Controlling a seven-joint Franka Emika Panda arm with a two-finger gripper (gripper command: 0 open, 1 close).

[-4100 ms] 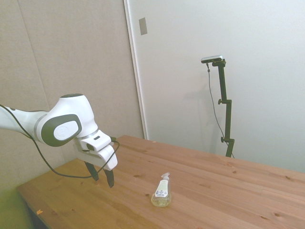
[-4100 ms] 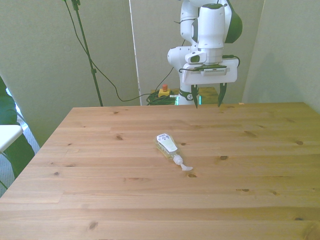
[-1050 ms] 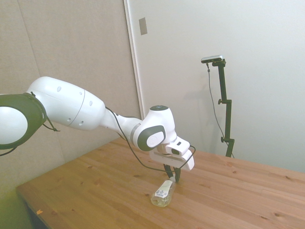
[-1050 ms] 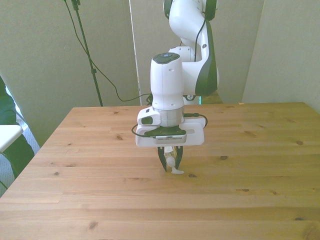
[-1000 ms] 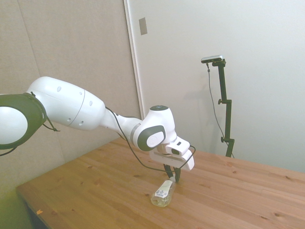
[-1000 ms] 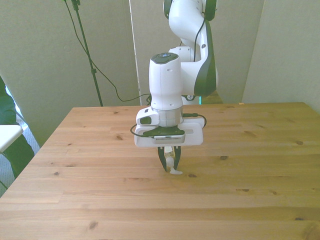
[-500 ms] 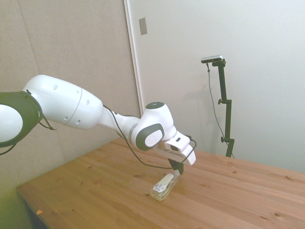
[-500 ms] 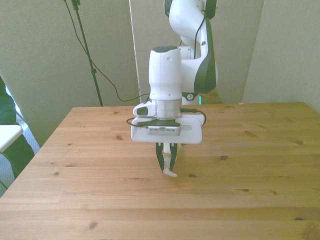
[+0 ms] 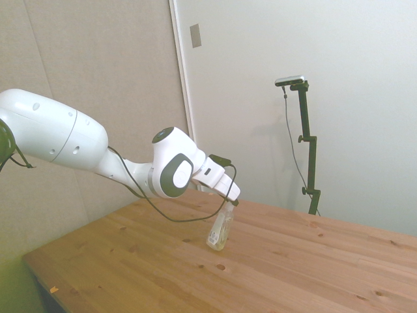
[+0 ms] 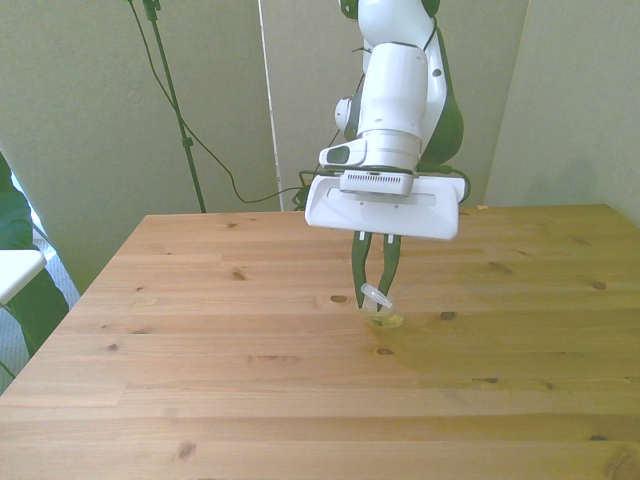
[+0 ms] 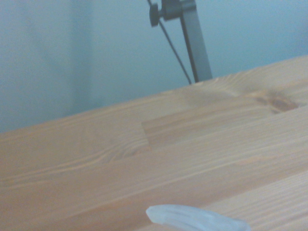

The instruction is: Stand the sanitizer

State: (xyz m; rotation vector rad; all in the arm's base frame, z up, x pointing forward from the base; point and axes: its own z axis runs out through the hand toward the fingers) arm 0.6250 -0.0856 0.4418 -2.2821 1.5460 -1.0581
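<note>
The robot's gripper needs to release the sanitizer, standing upright over the small dark knot in the wood (image 10: 386, 349) nearest the sanitizer's yellowish base.
The sanitizer (image 9: 219, 231), a slim clear bottle with pale yellowish liquid, is nearly upright on the wooden table (image 9: 313, 267), leaning a little, with its base touching the wood. My gripper (image 9: 230, 203) is shut on its neck just under the white nozzle. In the front view the gripper (image 10: 376, 291) points down and holds the white nozzle, and the sanitizer's base (image 10: 384, 319) shows beneath the dark fingers (image 10: 359, 270). In the wrist view only the blurred white nozzle tip (image 11: 197, 219) shows against the table (image 11: 144, 154).
The wooden table (image 10: 200, 370) spreads wide around the bottle in the front view. A wall with a white door frame (image 9: 186, 98) stands behind the table in the side view.
The gripper has swung up and tilted, raising the bottle's nozzle end from a shallow slant to nearly upright. In the front view it has shifted toward the front view's right.
</note>
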